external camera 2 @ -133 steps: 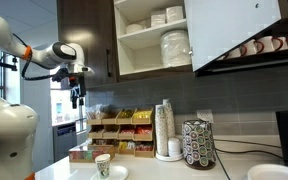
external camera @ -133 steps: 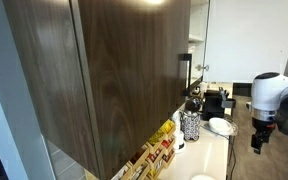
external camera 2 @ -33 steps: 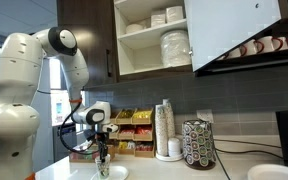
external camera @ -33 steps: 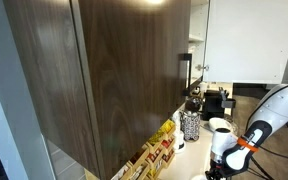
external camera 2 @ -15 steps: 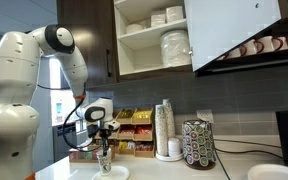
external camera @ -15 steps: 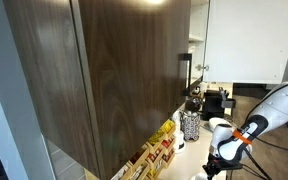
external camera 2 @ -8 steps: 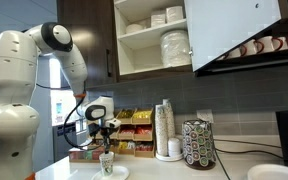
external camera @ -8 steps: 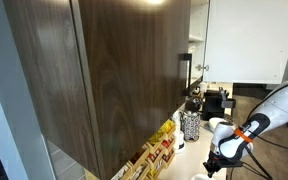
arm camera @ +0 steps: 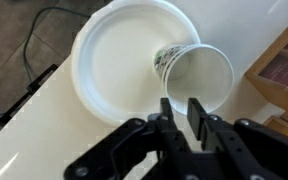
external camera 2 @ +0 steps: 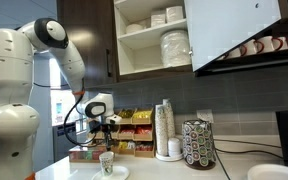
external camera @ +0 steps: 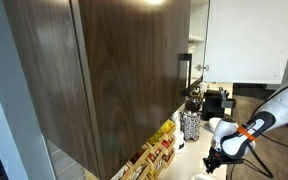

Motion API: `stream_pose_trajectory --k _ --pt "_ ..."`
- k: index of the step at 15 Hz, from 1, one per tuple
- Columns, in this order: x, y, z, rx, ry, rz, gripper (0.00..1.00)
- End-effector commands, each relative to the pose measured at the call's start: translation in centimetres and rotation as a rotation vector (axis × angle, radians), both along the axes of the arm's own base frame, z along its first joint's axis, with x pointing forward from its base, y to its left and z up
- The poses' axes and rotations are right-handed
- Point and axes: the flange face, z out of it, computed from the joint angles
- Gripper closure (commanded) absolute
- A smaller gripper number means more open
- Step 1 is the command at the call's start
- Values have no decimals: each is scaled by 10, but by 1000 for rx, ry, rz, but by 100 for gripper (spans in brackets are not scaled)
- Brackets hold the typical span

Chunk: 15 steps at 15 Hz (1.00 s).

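The cup stands off-centre on the plate, so the gripper needs to pinch its near rim (arm camera: 180, 107) and move the cup toward the middle of the plate before it opens and leaves the cup there.
A white paper cup (arm camera: 197, 72) with a dark print stands upright on a round white plate (arm camera: 112, 60) on the pale counter. In the wrist view my gripper (arm camera: 181, 105) hovers just over the cup's near rim, its two black fingers (arm camera: 165, 112) a narrow gap apart with nothing between them. In an exterior view the gripper (external camera 2: 106, 139) hangs a little above the cup (external camera 2: 106, 163) and does not touch it. From the opposite side the gripper (external camera: 212, 163) shows low over the counter.
A wooden rack of tea boxes (external camera 2: 119, 135) stands behind the cup against the wall. To its right are a stack of cups (external camera 2: 164, 130) and a pod holder (external camera 2: 198, 145). An open cabinet (external camera 2: 169, 45) holds plates overhead. The counter edge and a black cable (arm camera: 34, 50) lie to the left in the wrist view.
The gripper was down at the cup's rim a second ago; it has since parted its fingers a little and risen clear, leaving the cup standing on the plate.
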Motion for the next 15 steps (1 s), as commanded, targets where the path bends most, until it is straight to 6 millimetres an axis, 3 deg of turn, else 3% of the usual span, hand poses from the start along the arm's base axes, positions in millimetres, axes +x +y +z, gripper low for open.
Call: stream_pose_trajectory --k 1,7,9,10,12,15 --pt "-6 5 -13 -15 35 -4 44" --pt "-5 8 -37 -25 83 -8 1" --pt "-4 10 -42 -25 92 -5 0" --pt "-3 10 -44 -25 95 -5 1" --pt "0 11 -47 -23 100 -4 24" --pt "4 14 -50 -18 104 -5 47"
